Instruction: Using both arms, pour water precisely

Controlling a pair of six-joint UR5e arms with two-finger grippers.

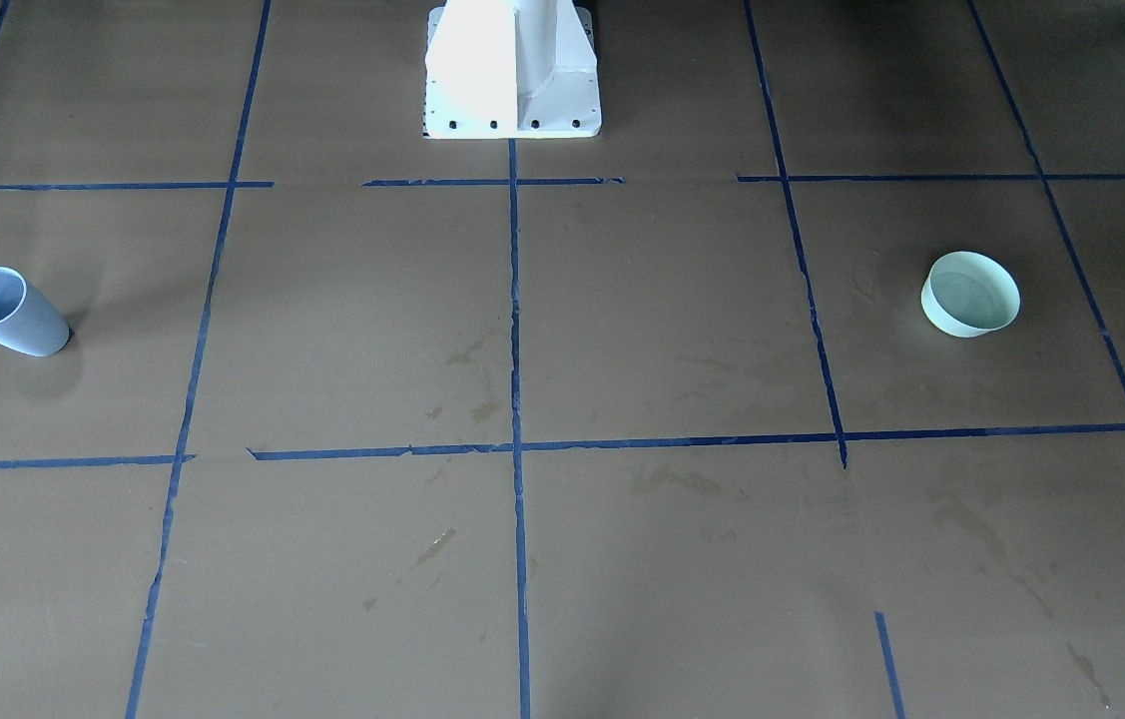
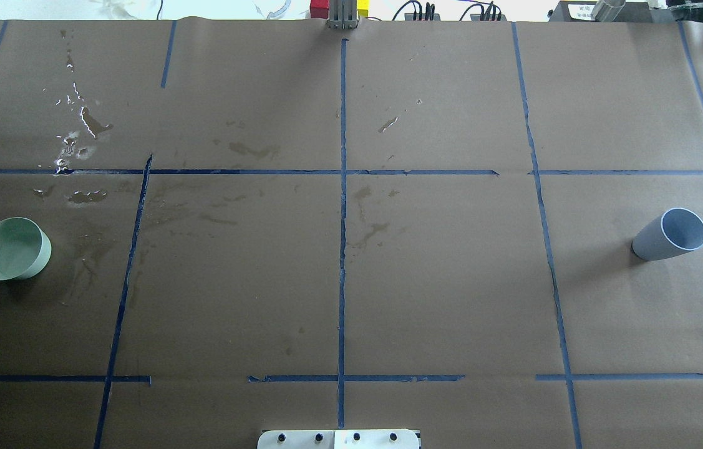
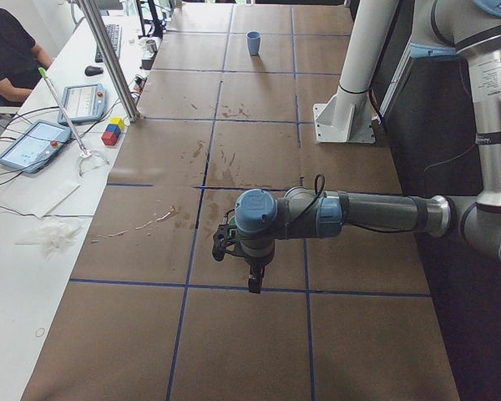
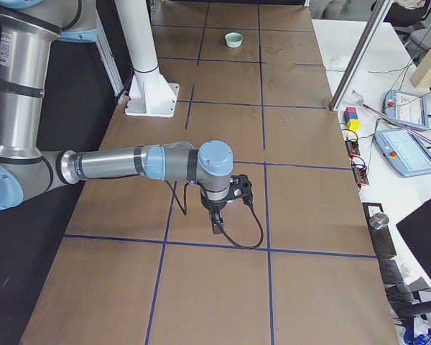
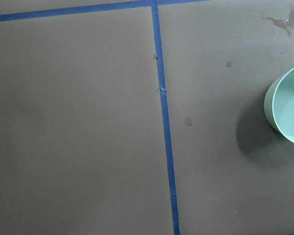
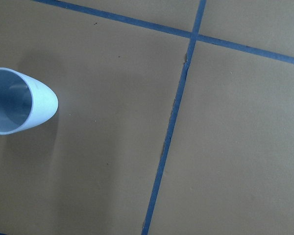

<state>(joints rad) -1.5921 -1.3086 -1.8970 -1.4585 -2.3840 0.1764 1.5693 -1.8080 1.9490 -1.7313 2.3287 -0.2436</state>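
Note:
The robot's left gripper needs to close on the rim [image 1: 1017,295] [image 5: 273,107] of the mint-green bowl, at the side farthest from the blue-grey cup.
A mint-green bowl [image 1: 969,294] [image 2: 13,248] [image 4: 234,39] stands on the brown paper on my left side. It also shows at the right edge of the left wrist view [image 5: 286,105]. A blue-grey cup [image 1: 8,312] [image 2: 669,234] [image 3: 253,43] [image 6: 14,107] stands upright on my right side. Glistening water [image 2: 80,121] lies spilled on the paper beyond the bowl. The left gripper [image 3: 250,280] and the right gripper [image 4: 215,223] hang pointing down above the table and show only in the side views. I cannot tell whether they are open or shut.
The white pedestal [image 1: 512,70] [image 4: 151,93] is bolted at the table's robot edge. Blue tape lines [image 2: 342,206] divide the paper into squares. A person [image 3: 8,50] sits at a side table with tablets [image 3: 33,142] and coloured blocks [image 3: 113,132].

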